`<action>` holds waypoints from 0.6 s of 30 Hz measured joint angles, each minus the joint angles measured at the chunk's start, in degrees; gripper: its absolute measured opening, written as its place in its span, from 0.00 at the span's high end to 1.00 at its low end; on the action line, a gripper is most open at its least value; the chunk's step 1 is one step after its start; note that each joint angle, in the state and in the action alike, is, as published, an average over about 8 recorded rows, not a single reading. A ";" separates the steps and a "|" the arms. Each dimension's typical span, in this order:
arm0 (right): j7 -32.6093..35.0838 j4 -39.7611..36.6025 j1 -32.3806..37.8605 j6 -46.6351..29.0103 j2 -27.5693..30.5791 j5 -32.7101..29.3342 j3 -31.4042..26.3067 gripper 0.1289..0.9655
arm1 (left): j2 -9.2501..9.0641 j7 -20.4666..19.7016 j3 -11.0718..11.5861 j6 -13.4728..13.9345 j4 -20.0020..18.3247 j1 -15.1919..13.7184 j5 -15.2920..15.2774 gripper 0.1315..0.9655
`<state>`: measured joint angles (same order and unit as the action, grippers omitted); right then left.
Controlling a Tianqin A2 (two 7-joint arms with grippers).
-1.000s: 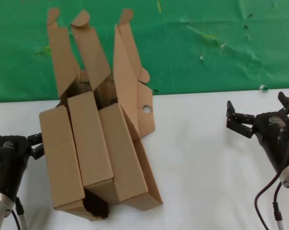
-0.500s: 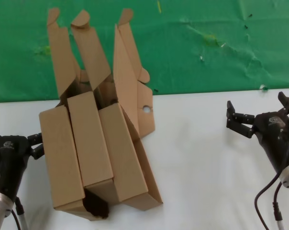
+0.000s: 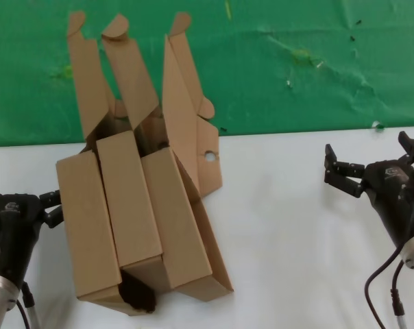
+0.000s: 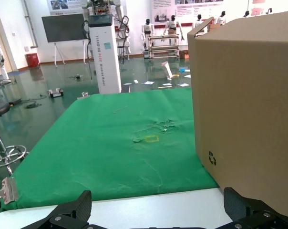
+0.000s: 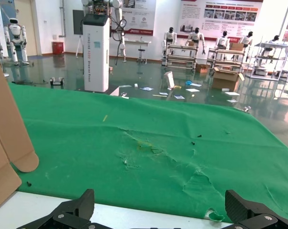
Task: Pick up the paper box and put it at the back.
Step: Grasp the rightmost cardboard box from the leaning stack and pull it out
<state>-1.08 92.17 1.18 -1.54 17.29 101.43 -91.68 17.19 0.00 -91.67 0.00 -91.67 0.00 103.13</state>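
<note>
The open edge of the near short side (image 3: 223,285) of the paper box, the one beside the bare table, will be gripped by my right gripper.
The paper box (image 3: 208,171), a shallow brown cardboard mailer with a small round hole and a raised flap lid, lies on the white table at the right side of a cluster of cardboard boxes. Its rounded flap edge shows in the right wrist view (image 5: 8,143). The green cloth (image 3: 296,68) covers the back and also shows in both wrist views (image 4: 110,152) (image 5: 158,143). My left gripper (image 3: 22,186) is open and empty just left of the cluster (image 4: 158,202). My right gripper (image 3: 368,149) is open and empty at the far right, well clear of the boxes (image 5: 160,200).
Two alike brown boxes (image 3: 125,205) lie side by side left of the paper box, flaps up. The leftmost one (image 4: 244,105) stands close to my left gripper's finger. Bare white table (image 3: 282,226) lies between the cluster and my right gripper.
</note>
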 joint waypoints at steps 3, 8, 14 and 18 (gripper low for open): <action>0.00 0.00 0.00 0.00 0.00 0.00 0.00 0.00 | 0.00 0.00 0.00 0.00 0.00 0.00 0.00 0.00; 0.00 0.00 0.00 0.00 0.00 0.00 0.00 0.00 | 0.00 0.00 0.00 0.00 0.00 0.00 0.00 0.00; 0.00 0.00 0.00 0.00 0.00 0.00 0.00 0.00 | 0.00 0.00 0.00 0.00 0.00 0.00 0.00 0.00; 0.00 0.00 0.00 0.00 0.00 0.00 0.00 0.00 | 0.00 0.00 0.00 0.00 0.00 0.00 0.00 0.00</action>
<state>-1.08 92.17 1.18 -1.54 17.29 101.43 -91.68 17.19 0.00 -91.67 0.00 -91.67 0.00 103.13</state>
